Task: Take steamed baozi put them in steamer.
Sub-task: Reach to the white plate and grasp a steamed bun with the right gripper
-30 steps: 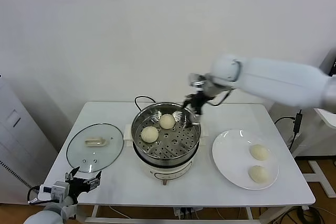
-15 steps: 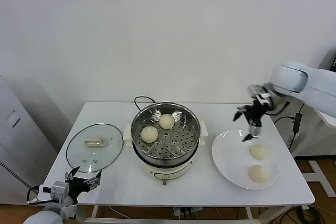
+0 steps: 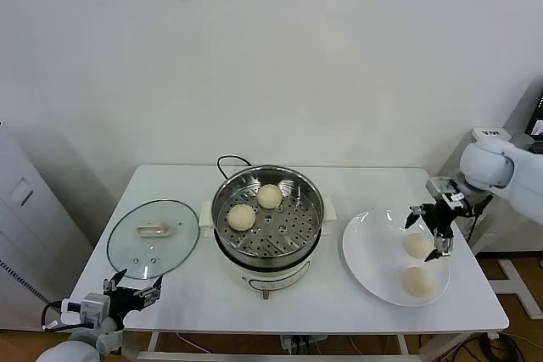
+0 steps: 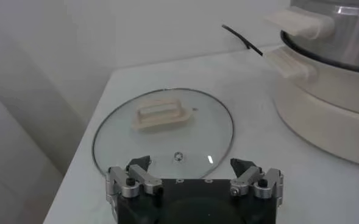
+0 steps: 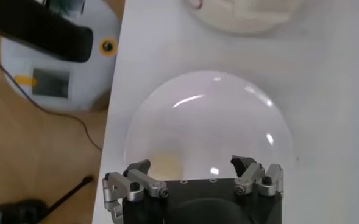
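Note:
The nearer baozi (image 3: 418,281) (image 5: 165,166) is on the white plate, closest to the table's front edge. My right gripper will close around its sides.
The steamer (image 3: 316,225) stands mid-table with two steamed baozi on its perforated tray, one towards the back (image 3: 270,196) and one on the left (image 3: 242,217). Two more baozi (image 3: 418,246) (image 3: 417,281) lie on the white plate (image 3: 369,252) at the right. My right gripper (image 3: 428,233) hangs open and empty just above the farther plate baozi. In the right wrist view the gripper (image 5: 191,165) is over the plate (image 5: 209,115), with a pale baozi (image 5: 165,161) blurred near one finger. My left gripper (image 3: 131,290) (image 4: 191,164) is parked open at the table's front left corner.
A round glass lid (image 3: 153,237) (image 4: 164,131) with a white handle lies left of the steamer (image 4: 331,36). A black cord (image 3: 229,161) runs behind the pot. The plate sits near the table's right edge, with floor and cables beyond it.
My right gripper has swung from the steamer's far rim to the right and down over the plate, open and empty throughout. The left arm has not moved.

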`<act>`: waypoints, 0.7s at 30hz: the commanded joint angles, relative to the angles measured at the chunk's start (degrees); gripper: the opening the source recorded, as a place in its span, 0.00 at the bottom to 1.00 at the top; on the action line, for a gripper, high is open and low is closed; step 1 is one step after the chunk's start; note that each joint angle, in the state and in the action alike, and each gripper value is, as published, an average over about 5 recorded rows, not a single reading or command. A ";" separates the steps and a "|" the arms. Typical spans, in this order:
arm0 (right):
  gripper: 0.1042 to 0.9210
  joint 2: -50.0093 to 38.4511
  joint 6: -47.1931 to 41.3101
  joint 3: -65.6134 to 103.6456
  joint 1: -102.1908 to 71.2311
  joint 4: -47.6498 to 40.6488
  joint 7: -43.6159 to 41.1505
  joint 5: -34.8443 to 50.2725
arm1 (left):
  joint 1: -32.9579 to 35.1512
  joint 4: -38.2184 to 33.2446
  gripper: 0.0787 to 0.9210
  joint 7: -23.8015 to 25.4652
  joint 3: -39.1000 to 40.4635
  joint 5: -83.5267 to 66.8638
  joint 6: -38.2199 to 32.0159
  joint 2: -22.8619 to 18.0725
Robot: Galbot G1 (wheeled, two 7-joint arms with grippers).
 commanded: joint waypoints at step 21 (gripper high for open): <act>0.88 2.82 2.31 17.84 -23.11 -7.00 2.32 -12.40 | 0.06 0.10 0.88 0.03 0.40 0.36 0.16 -0.21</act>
